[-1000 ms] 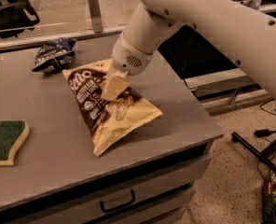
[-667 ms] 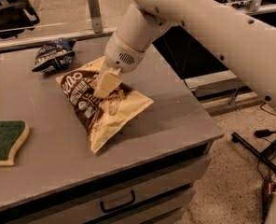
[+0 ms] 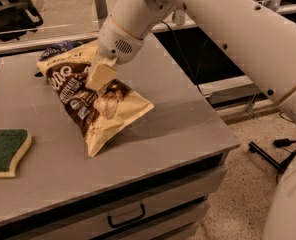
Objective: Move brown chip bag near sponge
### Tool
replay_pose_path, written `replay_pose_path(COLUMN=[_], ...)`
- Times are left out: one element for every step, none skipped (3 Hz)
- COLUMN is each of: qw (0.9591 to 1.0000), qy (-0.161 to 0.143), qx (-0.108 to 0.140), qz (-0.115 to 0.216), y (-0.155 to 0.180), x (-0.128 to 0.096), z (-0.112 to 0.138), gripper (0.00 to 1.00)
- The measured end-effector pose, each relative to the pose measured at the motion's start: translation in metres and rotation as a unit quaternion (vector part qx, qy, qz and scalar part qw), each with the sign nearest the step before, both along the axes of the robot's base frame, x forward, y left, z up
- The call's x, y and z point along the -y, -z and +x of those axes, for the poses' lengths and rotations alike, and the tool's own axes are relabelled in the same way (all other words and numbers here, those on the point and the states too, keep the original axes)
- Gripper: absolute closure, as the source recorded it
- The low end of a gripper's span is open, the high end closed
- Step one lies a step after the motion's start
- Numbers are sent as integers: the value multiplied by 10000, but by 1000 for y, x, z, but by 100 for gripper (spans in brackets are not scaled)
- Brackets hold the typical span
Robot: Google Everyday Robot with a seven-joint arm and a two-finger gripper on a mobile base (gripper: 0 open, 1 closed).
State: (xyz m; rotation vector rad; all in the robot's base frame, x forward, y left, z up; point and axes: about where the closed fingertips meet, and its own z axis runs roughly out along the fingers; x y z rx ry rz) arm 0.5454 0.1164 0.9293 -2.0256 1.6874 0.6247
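My gripper is to release the brown chip bag, now in the middle of the table, on the table (image 3: 62, 102) between the sponge and the dark blue snack bag.
The brown chip bag (image 3: 90, 101) is in the middle of the grey table (image 3: 178, 119), dark brown with pale yellow ends, its lower right end raised off the surface. My gripper (image 3: 100, 76) comes down from the white arm and is shut on the bag's upper middle. The sponge (image 3: 5, 151), green on top with a pale yellow body, lies flat near the table's left front, well apart from the bag.
A small dark blue snack bag (image 3: 58, 47) lies at the back, mostly hidden behind the brown bag. The table has a drawer with a handle (image 3: 125, 215) below its front edge. The floor and a stand base (image 3: 268, 156) are on the right.
My gripper has moved left and toward the back with the brown chip bag in it. The bag now covers most of the blue snack bag. The sponge has not moved.
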Motion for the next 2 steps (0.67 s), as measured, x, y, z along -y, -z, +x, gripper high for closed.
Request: replay_pose_path(qw=[9997, 9988], qy=[-211, -458], qx=[20, -99], qz=[102, 148], y=[-19, -22], x=[-10, -26], z=[-10, -16], gripper=[100, 100])
